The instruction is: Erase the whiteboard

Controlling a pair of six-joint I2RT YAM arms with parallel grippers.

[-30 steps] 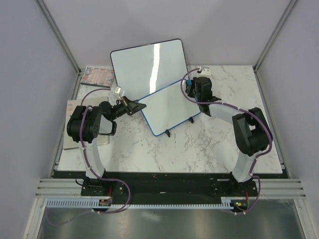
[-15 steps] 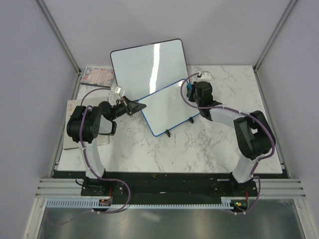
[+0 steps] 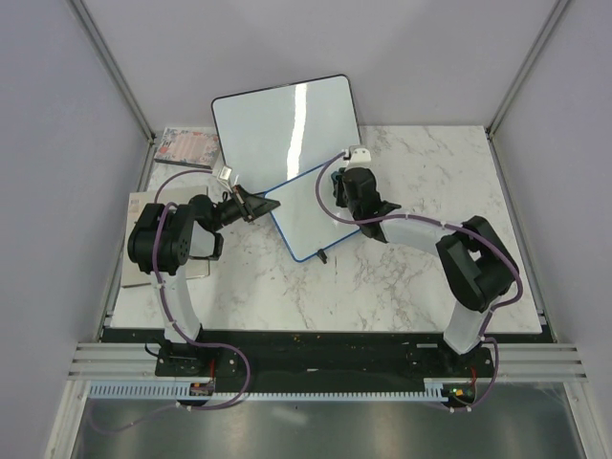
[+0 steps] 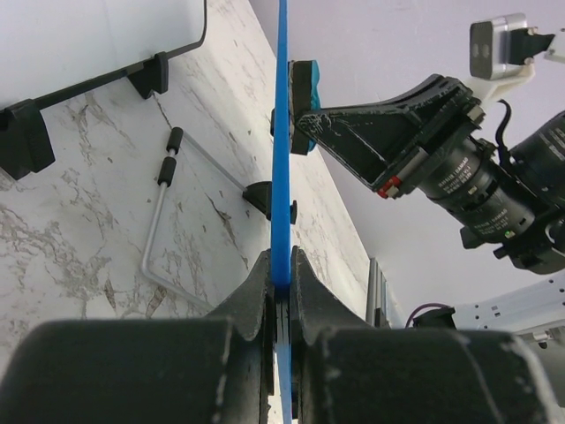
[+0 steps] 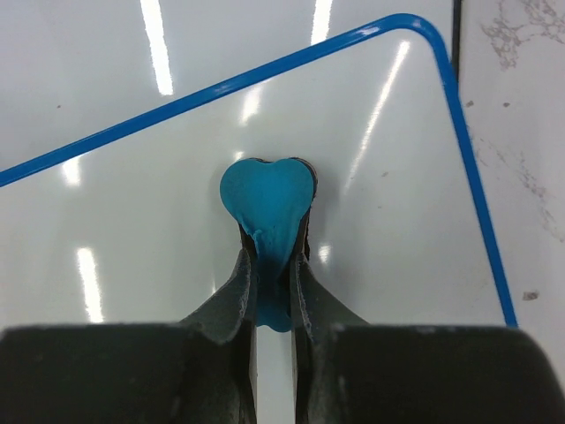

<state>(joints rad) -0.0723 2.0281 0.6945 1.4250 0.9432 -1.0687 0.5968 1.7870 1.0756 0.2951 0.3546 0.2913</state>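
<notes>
The robot's right gripper needs to set the blue eraser down on the marble (image 3: 388, 262) by the small whiteboard's bottom corner nearest the robot's right arm.
The small blue-framed whiteboard (image 3: 301, 218) stands tilted on black feet in the middle of the table. No handwriting shows on its face in the top or right wrist view (image 5: 132, 238). My left gripper (image 3: 264, 205) is shut on the board's left frame edge, which runs edge-on between its jaws in the left wrist view (image 4: 282, 132). My right gripper (image 3: 346, 196) is shut on a blue heart-shaped eraser (image 5: 267, 199) and presses it flat against the board face near the upper right corner. The eraser also shows in the left wrist view (image 4: 303, 104).
A larger blank black-framed whiteboard (image 3: 287, 120) leans behind the small one. A printed packet (image 3: 186, 145) lies at the back left. A wire stand (image 4: 157, 221) lies on the marble behind the small board. A grey pad (image 3: 137, 206) sits under my left arm.
My right gripper has slid the eraser leftward and a little toward me across the board, from its right edge inward. The left gripper and the board have not moved.
</notes>
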